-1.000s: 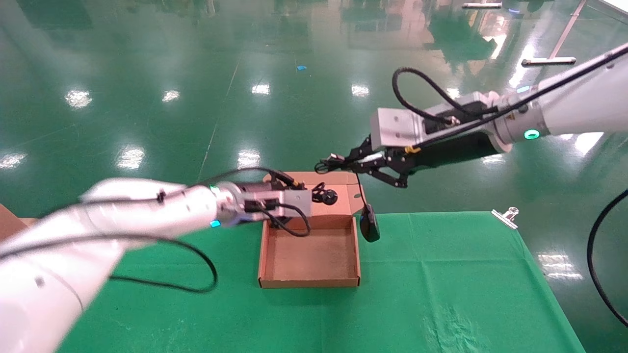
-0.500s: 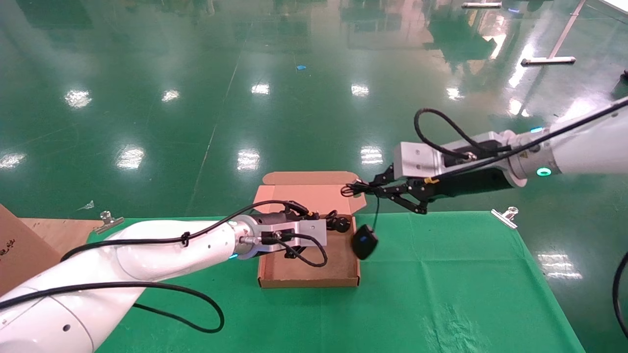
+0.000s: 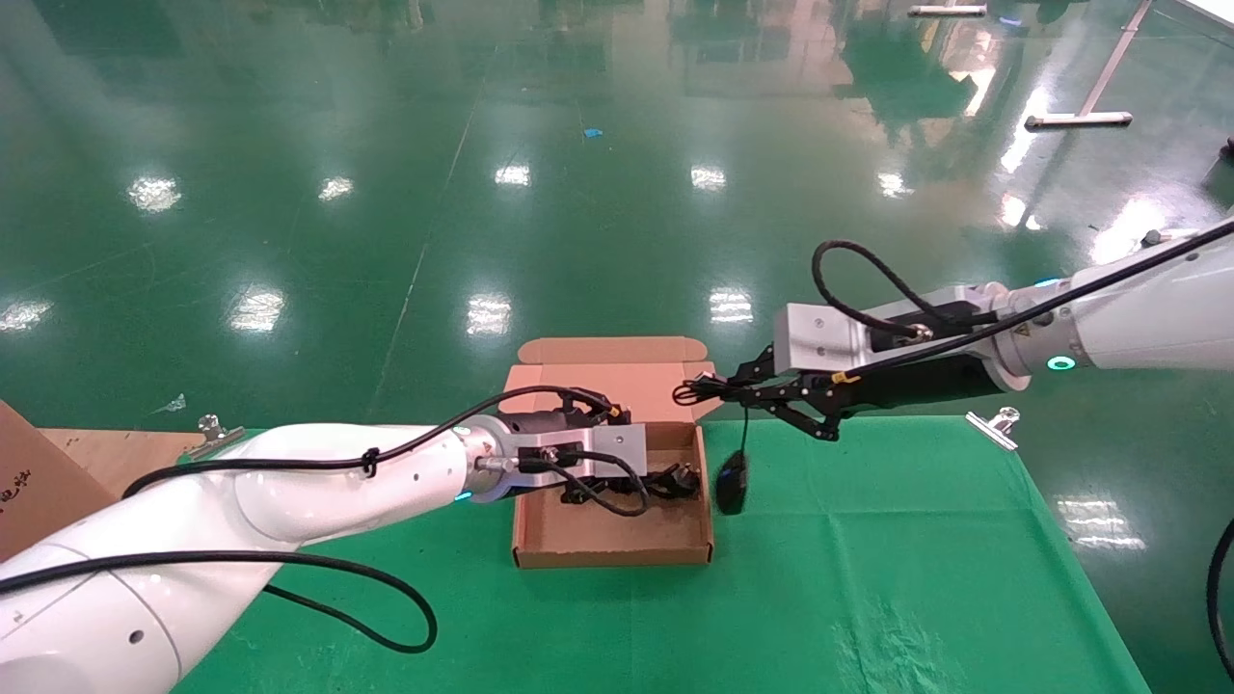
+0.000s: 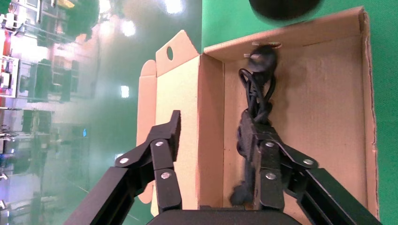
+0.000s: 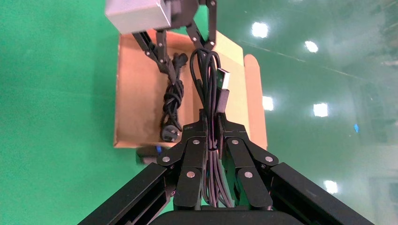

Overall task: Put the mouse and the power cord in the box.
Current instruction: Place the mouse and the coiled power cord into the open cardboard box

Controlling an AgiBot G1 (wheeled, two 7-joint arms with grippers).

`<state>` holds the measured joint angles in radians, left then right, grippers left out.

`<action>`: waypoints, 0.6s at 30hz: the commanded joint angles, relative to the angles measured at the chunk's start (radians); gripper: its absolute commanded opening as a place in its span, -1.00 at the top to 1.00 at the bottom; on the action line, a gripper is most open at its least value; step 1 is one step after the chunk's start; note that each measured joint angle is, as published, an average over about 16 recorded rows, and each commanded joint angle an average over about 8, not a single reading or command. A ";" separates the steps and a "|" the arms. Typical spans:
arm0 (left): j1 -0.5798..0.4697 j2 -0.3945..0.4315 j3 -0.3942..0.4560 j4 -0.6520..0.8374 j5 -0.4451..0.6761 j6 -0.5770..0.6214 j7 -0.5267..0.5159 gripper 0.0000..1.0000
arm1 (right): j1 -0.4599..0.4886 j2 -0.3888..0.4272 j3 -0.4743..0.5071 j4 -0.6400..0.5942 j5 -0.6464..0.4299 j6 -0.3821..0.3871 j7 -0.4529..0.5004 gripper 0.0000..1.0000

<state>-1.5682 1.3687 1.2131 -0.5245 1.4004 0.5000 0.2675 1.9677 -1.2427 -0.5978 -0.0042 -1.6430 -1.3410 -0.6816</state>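
My right gripper will release the mouse in the box, between the power cord and the box's front side [image 3: 631, 516] [image 5: 141, 99].
The box [image 3: 617, 556] lies open on the green cloth, its lid folded back. The power cord [image 3: 675, 479] [image 4: 257, 98] [image 5: 172, 101] lies inside the tray along the rear wall. My left gripper [image 3: 648, 479] [image 4: 216, 136] is open low over the tray, one finger beside the cord, the other over the lid. My right gripper [image 3: 718, 390] [image 5: 210, 117] is shut on the mouse's bundled thin cable above the box's right rear corner. The mouse [image 3: 733, 482] [image 5: 148, 152] dangles from it just outside the right wall, over the cloth.
Metal clips [image 3: 1003, 424] [image 3: 207, 429] pin the cloth at the table's far corners. A brown cardboard piece with black writing [image 3: 29, 472] stands at the far left. Green cloth [image 3: 916, 540] stretches right of the box; shiny green floor lies beyond.
My left gripper came down from the lid into the tray and opened, leaving the power cord on the box floor. My right gripper dropped lower and rightward, the mouse swinging beneath it.
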 commanded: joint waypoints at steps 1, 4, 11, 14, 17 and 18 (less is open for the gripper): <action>-0.003 0.000 0.018 -0.001 -0.006 -0.004 -0.002 -1.00 | 0.000 -0.003 0.000 0.001 0.000 -0.005 0.002 1.00; -0.006 -0.001 0.014 -0.004 -0.051 -0.014 -0.002 -1.00 | 0.006 -0.022 0.001 0.007 0.001 -0.014 0.007 1.00; -0.028 -0.016 -0.030 0.054 -0.159 -0.059 0.028 -1.00 | 0.018 -0.083 0.002 0.024 0.003 -0.013 0.028 1.00; -0.040 -0.045 -0.056 0.082 -0.202 -0.030 0.047 -1.00 | 0.010 -0.105 0.004 0.046 0.009 0.001 0.039 1.00; -0.049 -0.100 -0.088 0.091 -0.251 0.046 0.079 -1.00 | -0.012 -0.119 0.006 0.091 0.021 0.018 0.056 1.00; -0.050 -0.123 -0.100 0.090 -0.268 0.078 0.092 -1.00 | -0.023 -0.122 0.006 0.111 0.027 0.024 0.063 1.00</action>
<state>-1.6104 1.2353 1.1076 -0.4471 1.1244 0.5908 0.3673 1.9352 -1.3597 -0.5995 0.1228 -1.6100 -1.3108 -0.6112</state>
